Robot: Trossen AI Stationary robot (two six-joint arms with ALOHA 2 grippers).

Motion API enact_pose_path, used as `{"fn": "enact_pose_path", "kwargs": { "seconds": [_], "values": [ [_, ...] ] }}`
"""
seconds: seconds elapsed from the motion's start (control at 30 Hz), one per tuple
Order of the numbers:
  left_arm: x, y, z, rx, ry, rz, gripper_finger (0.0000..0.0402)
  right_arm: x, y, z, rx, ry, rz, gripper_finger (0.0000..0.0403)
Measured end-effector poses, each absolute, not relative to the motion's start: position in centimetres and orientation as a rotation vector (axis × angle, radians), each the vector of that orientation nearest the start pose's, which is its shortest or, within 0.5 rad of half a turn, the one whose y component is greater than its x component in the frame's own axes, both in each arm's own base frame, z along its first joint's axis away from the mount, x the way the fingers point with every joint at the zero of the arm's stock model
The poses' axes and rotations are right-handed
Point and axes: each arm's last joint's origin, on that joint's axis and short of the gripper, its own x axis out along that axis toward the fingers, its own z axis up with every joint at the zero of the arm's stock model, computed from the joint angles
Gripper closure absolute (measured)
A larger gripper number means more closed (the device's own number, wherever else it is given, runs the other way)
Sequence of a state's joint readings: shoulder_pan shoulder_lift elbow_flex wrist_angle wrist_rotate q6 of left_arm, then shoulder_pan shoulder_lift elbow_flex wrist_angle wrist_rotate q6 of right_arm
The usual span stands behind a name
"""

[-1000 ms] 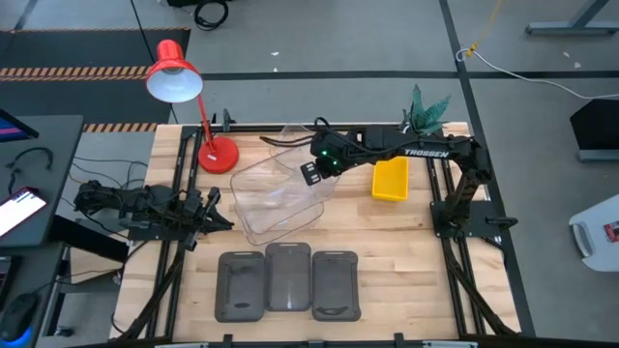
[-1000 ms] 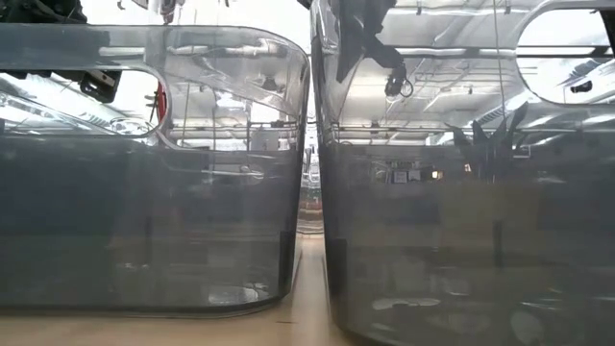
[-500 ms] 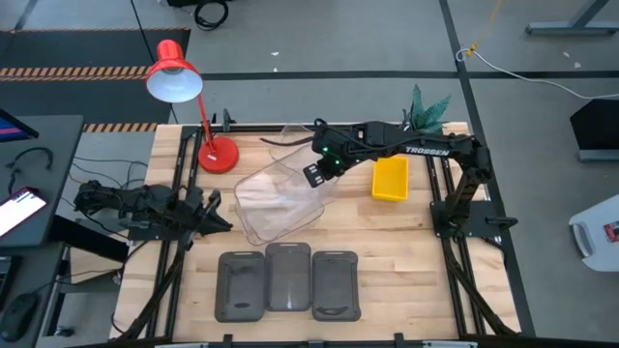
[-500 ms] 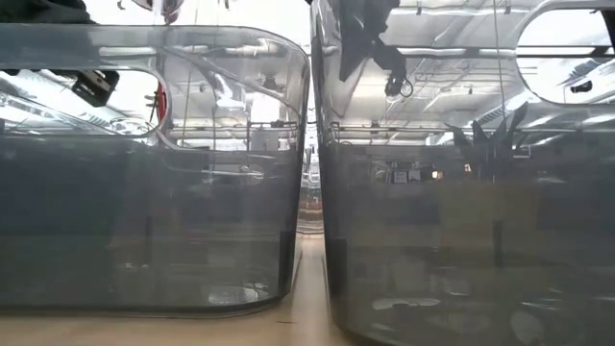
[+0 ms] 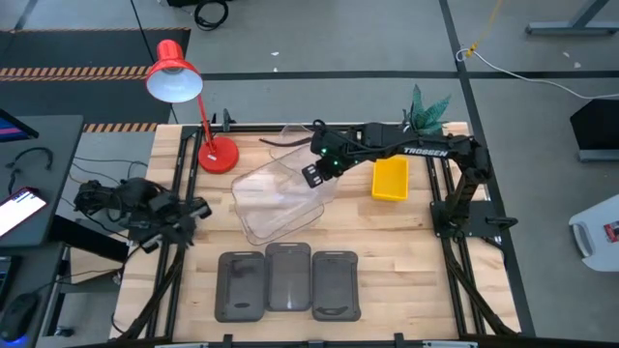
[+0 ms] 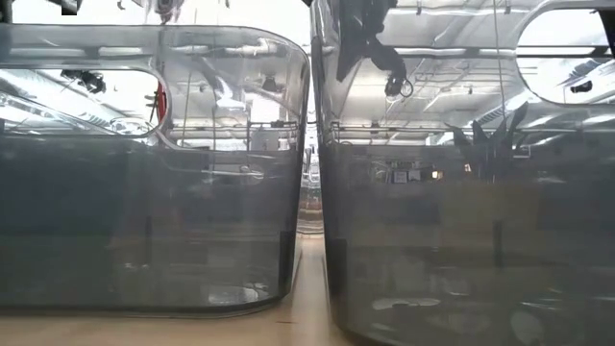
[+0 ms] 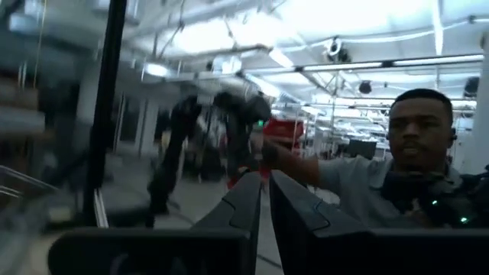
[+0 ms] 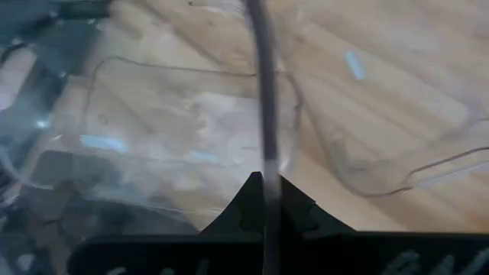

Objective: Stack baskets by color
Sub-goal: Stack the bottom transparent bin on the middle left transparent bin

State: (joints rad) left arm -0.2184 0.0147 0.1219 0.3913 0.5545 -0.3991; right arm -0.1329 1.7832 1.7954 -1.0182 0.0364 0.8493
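Next, my right gripper releases the clear basket it holds inside the clear basket (image 5: 287,210) (image 8: 191,139) below it at the middle of the table.
Over another clear basket (image 5: 279,201) at the table's middle, a clear basket is held tilted, with my right gripper (image 5: 313,175) shut on its right rim. Part of a third clear basket (image 5: 288,134) shows just behind them, near the far edge. A yellow basket (image 5: 391,180) lies flat on the table on the near side of my right arm. Three dark grey baskets (image 5: 288,282) stand side by side at the near edge and fill the low view (image 6: 154,173). At the left edge, my left gripper (image 5: 200,207) is slightly open, holds nothing, and points up into the room (image 7: 264,200). My right gripper pinches the clear basket's thin side wall (image 8: 264,156) at its rim, one finger inside the basket and one outside. The fingers slant down from the far right. The held side is raised and the basket tilts; whether its low left side rests on the other clear basket I cannot tell.
A red desk lamp (image 5: 174,75) has its base (image 5: 218,155) at the far left. A small potted plant (image 5: 427,106) is at the far right corner. Bare wood lies between the clear basket and the grey ones. A person (image 7: 416,145) shows beyond the table.
My left gripper has tipped upward and drawn back toward the table's left edge, away from the clear basket. My right gripper has kept its hold on the clear basket and stayed in place.
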Motion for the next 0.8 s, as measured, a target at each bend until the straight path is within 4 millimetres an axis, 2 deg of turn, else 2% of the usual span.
{"fn": "enact_pose_path", "kwargs": {
  "seconds": [0.23,0.37,0.6,0.8],
  "values": [
    [5.4,-2.8,26.5,-0.112,-0.617,-0.823,0.037,37.2,-2.0,34.4,0.849,0.873,-0.547,0.0398],
    [4.6,-2.5,27.8,-0.092,-0.73,-0.794,0.0371,37.4,-1.2,34.4,0.867,0.859,-0.546,0.0398],
    [3.2,-2.1,29.6,-0.079,-0.868,-0.773,0.0363,37.9,-1.8,33.8,0.859,0.844,-0.594,0.0398],
    [2.6,-2.0,30.5,-0.079,-0.908,-0.775,0.0368,39.5,-2.9,31.0,0.853,0.937,-0.589,0.0398]
  ]
}}
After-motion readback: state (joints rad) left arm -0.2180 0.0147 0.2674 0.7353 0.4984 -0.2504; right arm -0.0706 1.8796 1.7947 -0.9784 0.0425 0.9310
